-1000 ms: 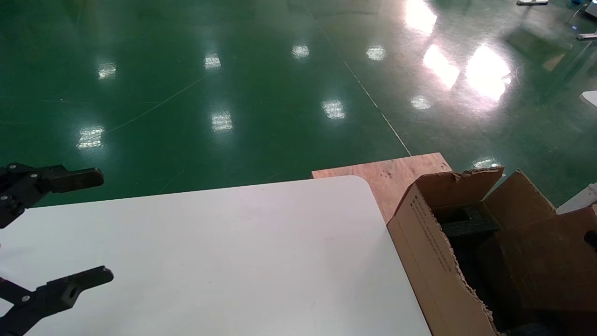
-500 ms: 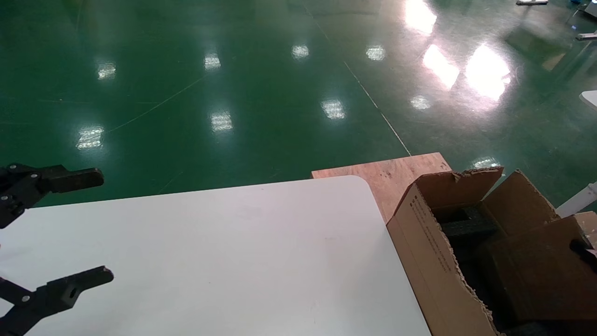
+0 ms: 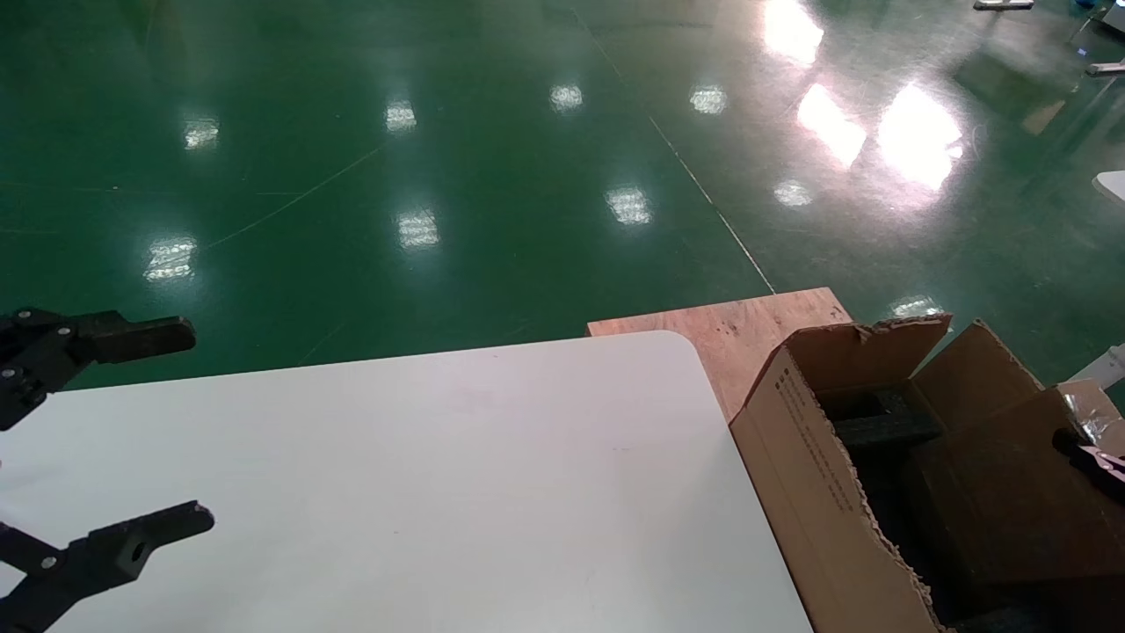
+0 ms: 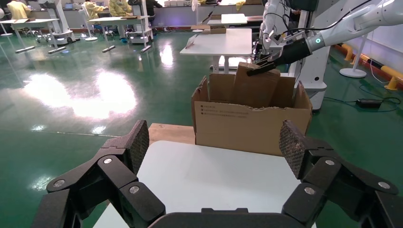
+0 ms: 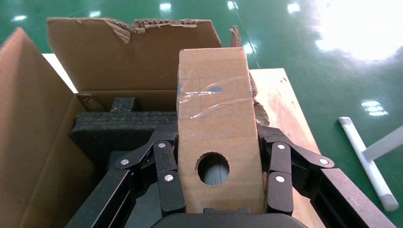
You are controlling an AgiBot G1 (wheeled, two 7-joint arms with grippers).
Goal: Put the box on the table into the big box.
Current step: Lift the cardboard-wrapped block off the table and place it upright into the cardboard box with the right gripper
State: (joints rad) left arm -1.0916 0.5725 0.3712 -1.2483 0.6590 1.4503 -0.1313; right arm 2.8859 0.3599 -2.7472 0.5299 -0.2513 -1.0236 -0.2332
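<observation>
The robot's right gripper should release the box beside the dark foam, along the big box's side farthest from the table (image 3: 960, 529).
The box (image 5: 214, 128), small and brown with shiny tape and a round hole, is clamped between the fingers of my right gripper (image 5: 217, 137), which is shut on it. It hangs tilted over the open big box (image 3: 791, 448), above the dark foam (image 5: 119, 128) inside. From the left wrist view the box (image 4: 256, 85) sticks up out of the big box (image 4: 252, 126) with the right gripper (image 4: 266, 66) on its upper end. In the head view the box (image 3: 1011, 492) and right gripper (image 3: 1090, 457) sit at the right edge. My left gripper (image 3: 198, 426) hovers open over the table (image 3: 395, 492), holding nothing.
A bare plywood board (image 3: 747, 330) lies under the big box, past the table's rounded corner. Torn flaps (image 5: 133, 52) stand up around the carton's opening. Shiny green floor surrounds everything. A white bar (image 5: 366, 161) lies on the floor beside the board.
My right gripper has carried the box a little leftward, farther over the big box, so its taped end now shows in the head view. The left arm has not moved.
</observation>
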